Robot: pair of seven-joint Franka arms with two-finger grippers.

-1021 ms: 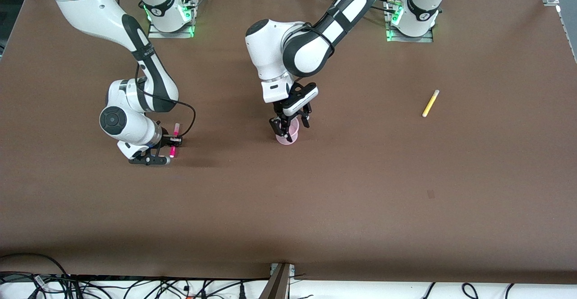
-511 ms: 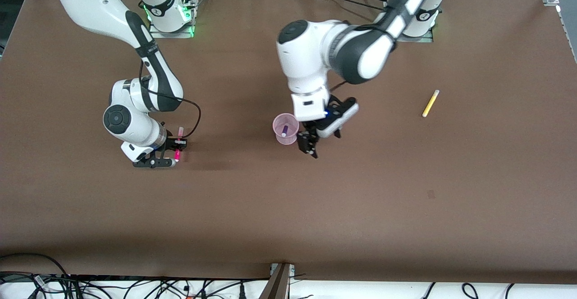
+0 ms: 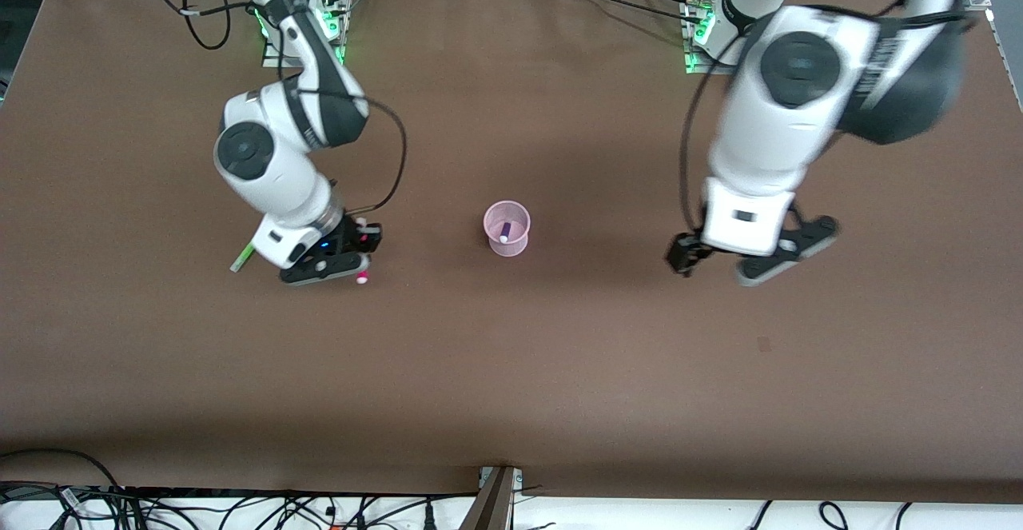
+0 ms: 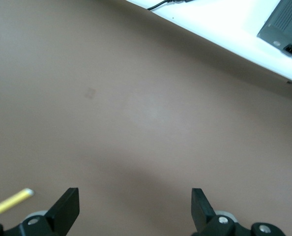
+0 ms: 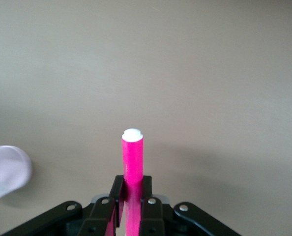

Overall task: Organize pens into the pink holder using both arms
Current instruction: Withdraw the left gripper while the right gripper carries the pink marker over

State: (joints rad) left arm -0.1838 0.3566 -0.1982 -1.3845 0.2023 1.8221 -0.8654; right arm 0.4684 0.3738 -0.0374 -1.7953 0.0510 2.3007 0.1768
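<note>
My right gripper is going to let go of the magenta pen inside the pink holder (image 3: pixel 510 232) (image 5: pixel 2 173), beside the dark purple pen.
The pink holder (image 3: pixel 507 229) stands mid-table with the dark purple pen (image 3: pixel 504 233) inside it. My right gripper (image 3: pixel 364 244) hangs over the table between the holder and the right arm's end, shut on the magenta pen (image 3: pixel 362 276). In the right wrist view that gripper (image 5: pixel 132 184) clamps the magenta pen (image 5: pixel 132 152), whose white cap points outward, and the holder (image 5: pixel 6 169) shows at the edge. A green pen (image 3: pixel 242 258) lies beside the right wrist. My left gripper (image 3: pixel 686 258) is open and empty, toward the left arm's end. Its wrist view shows the left gripper (image 4: pixel 134 196) with the yellow pen (image 4: pixel 11 202) beside one finger.
Brown table (image 3: pixel 511 370) all round. Cables (image 3: pixel 240 506) run along the edge nearest the front camera. A small dark mark (image 3: pixel 763 344) sits on the table surface. The left wrist view shows a white ledge (image 4: pixel 224 24) and a grey box (image 4: pixel 286 24).
The left gripper left the purple pen in the holder and swung toward its own end of the table, covering the yellow pen. The right gripper carried the magenta pen toward the holder, uncovering the green pen.
</note>
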